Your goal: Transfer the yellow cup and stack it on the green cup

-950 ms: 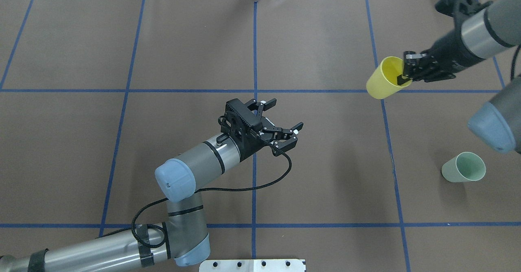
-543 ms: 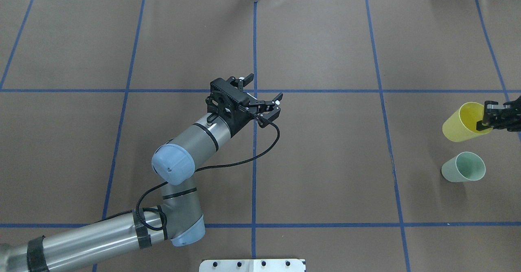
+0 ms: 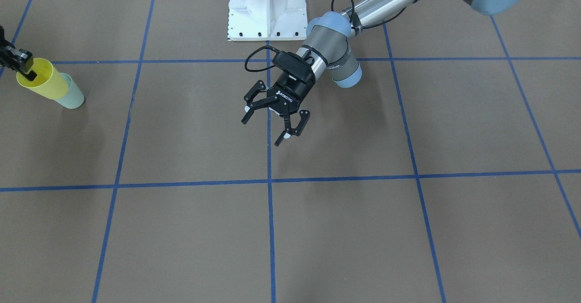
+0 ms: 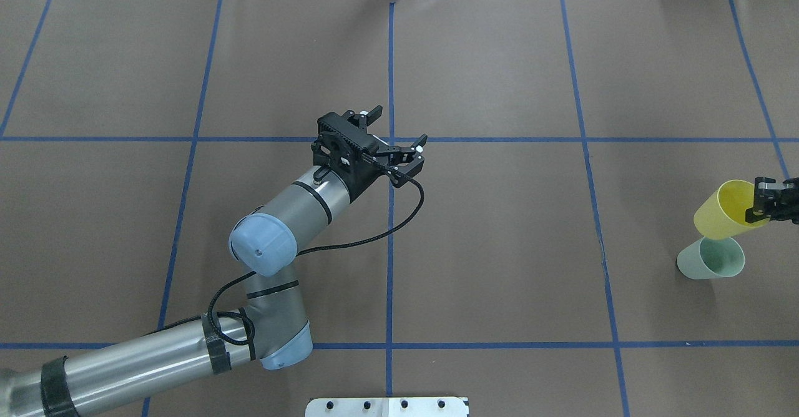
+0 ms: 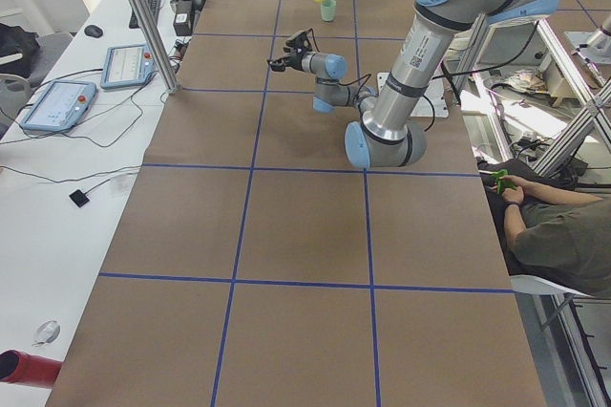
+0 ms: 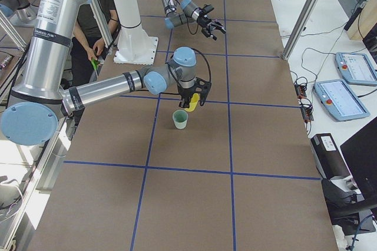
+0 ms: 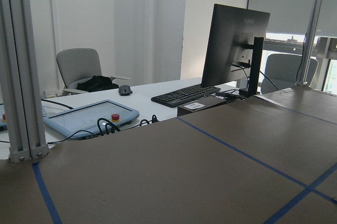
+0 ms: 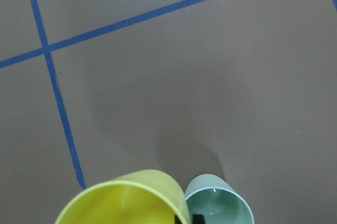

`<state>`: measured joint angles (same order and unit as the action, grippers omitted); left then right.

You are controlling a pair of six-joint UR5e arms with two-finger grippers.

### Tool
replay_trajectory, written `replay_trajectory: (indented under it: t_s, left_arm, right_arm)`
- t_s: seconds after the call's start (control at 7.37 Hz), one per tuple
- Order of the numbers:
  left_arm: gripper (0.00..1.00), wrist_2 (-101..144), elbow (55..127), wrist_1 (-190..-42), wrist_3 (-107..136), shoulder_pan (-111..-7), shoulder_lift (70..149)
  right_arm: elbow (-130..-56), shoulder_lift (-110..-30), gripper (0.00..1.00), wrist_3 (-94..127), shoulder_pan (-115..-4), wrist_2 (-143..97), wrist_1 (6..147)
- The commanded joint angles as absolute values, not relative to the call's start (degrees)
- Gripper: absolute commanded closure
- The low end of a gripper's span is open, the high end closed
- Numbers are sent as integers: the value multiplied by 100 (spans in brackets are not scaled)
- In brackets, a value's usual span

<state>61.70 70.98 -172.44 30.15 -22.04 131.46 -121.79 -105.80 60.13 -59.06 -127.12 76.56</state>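
I need to let go of the yellow cup with my right gripper when it is nested down inside the opening of the green cup (image 3: 59, 88) (image 8: 220, 206).
The yellow cup (image 4: 723, 212) hangs tilted in the air, gripped by its rim in my right gripper (image 4: 761, 208) at the right table edge. It hovers just above and behind the green cup (image 4: 711, 259), which stands upright on the table. Both cups show in the front-facing view, yellow cup (image 3: 41, 83) and green cup (image 3: 72, 95), and at the bottom of the right wrist view, yellow cup (image 8: 126, 200) and green cup (image 8: 218, 203). My left gripper (image 4: 399, 135) is open and empty above the table's middle; it also shows in the front-facing view (image 3: 274, 124).
The table is covered in brown paper with a blue tape grid (image 4: 391, 217). The white robot base (image 3: 267, 8) sits at the near middle edge. Monitors, keyboards and tablets (image 5: 57, 101) lie on a side desk. A seated person (image 5: 554, 235) is beside the table.
My right gripper carried the yellow cup from the far right area toward me, down to just above the green cup. My left arm reached forward and to the left, gripper still open.
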Motion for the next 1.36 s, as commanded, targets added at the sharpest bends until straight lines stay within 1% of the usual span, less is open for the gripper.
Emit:
replay_trajectory:
  t_s: [0.0,0.41,0.95,1.22]
  left_arm:
    - [1,6170,7093,-17244,3015,-2206,13140]
    - [1,6170,7093,-17244,3015,-2197,13140]
    - [1,6170,7093,-17244,3023,-2180,13140]
    - [1,6170,7093,-17244,3023,-2180,13140]
  right_arm:
    - [-12120,-10757,100,5977,-5749,-12727,7629]
    - [-11971,-10801,100,5959,-5660,-12727,7541]
    - [-11962,-11056,100,5950,-5660,-12727,7261]
    - [-11927,-11039,100,5959,-5617,-12727,7260]
